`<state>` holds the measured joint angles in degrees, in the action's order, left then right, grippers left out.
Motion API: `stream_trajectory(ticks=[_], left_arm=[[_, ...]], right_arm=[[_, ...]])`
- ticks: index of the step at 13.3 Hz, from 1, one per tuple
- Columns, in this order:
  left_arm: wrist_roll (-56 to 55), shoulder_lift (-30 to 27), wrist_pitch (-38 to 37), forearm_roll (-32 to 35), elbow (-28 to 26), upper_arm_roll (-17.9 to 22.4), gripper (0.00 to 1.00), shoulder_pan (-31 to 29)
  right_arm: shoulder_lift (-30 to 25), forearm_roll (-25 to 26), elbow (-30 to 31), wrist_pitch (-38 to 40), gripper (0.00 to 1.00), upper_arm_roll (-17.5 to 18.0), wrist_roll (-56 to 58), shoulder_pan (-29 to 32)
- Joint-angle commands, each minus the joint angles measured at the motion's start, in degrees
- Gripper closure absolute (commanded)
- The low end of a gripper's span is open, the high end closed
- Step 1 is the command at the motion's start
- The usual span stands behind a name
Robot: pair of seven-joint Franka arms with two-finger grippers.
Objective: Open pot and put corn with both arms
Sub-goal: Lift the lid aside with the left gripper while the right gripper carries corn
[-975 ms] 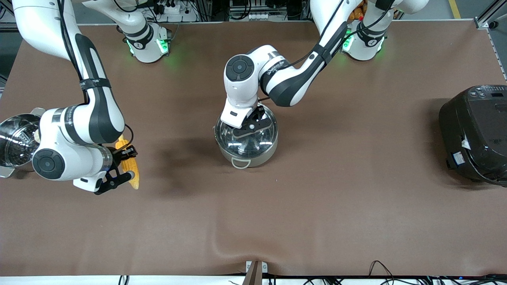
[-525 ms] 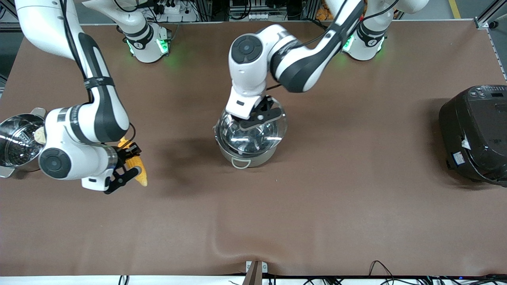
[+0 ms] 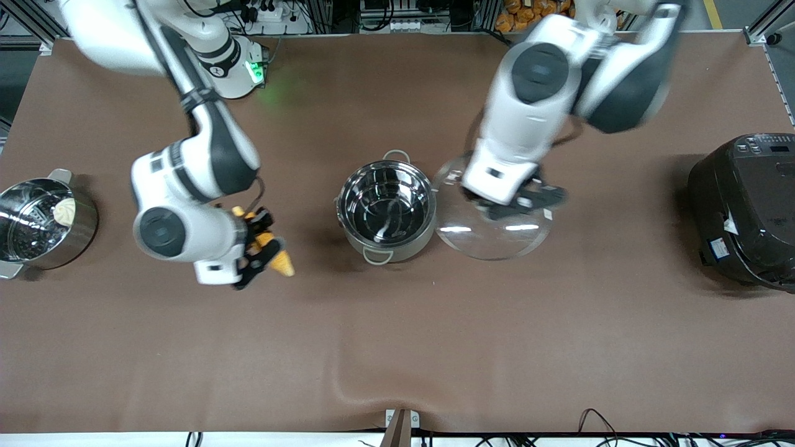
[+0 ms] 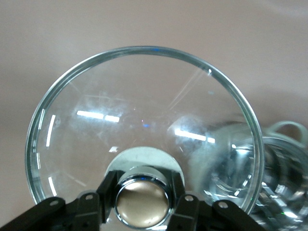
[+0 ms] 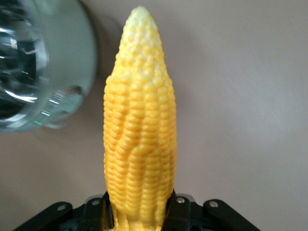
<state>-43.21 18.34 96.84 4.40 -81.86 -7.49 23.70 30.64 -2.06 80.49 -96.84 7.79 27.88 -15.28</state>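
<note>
I should use my right gripper to put the yellow corn down on the empty bottom of the open shiny steel pot (image 3: pixel 387 217).
The shiny steel pot (image 3: pixel 385 211) stands open at mid-table, its inside empty; it also shows in the right wrist view (image 5: pixel 38 62) and the left wrist view (image 4: pixel 279 178). My left gripper (image 3: pixel 515 202) is shut on the copper knob (image 4: pixel 142 203) of the clear glass lid (image 3: pixel 494 230) and holds the lid in the air beside the pot, toward the left arm's end of the table. My right gripper (image 3: pixel 258 251) is shut on the thick end of the yellow corn (image 3: pixel 273 251), over the table beside the pot toward the right arm's end. The corn (image 5: pixel 139 130) points its tip out from the jaws.
A steel pot with a steamer insert and a white bun (image 3: pixel 43 217) stands at the right arm's end of the table. A large black rice cooker (image 3: pixel 748 208) stands at the left arm's end. Brown mat (image 3: pixel 397 347) covers the table.
My left gripper has lifted the lid off the pot and carried it toward the left arm's end. My right gripper has carried the corn closer to the pot.
</note>
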Motion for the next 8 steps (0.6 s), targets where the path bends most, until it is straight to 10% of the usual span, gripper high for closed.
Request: stream_trajectory(ticks=[1,8], left_arm=[[5.93,-4.62,4.9,0.35,-10.04,-1.03,1.0,-5.93],[13.86,-6.22,27.58,0.96,-32.12,-0.94,1.0,-14.29]], right_arm=[[0.03,3.63,-1.92,0.34,1.0,-0.49,-1.93,-7.37],[4.68,11.45,-3.24,-6.25,1.0,-0.49,-14.87,-20.04]])
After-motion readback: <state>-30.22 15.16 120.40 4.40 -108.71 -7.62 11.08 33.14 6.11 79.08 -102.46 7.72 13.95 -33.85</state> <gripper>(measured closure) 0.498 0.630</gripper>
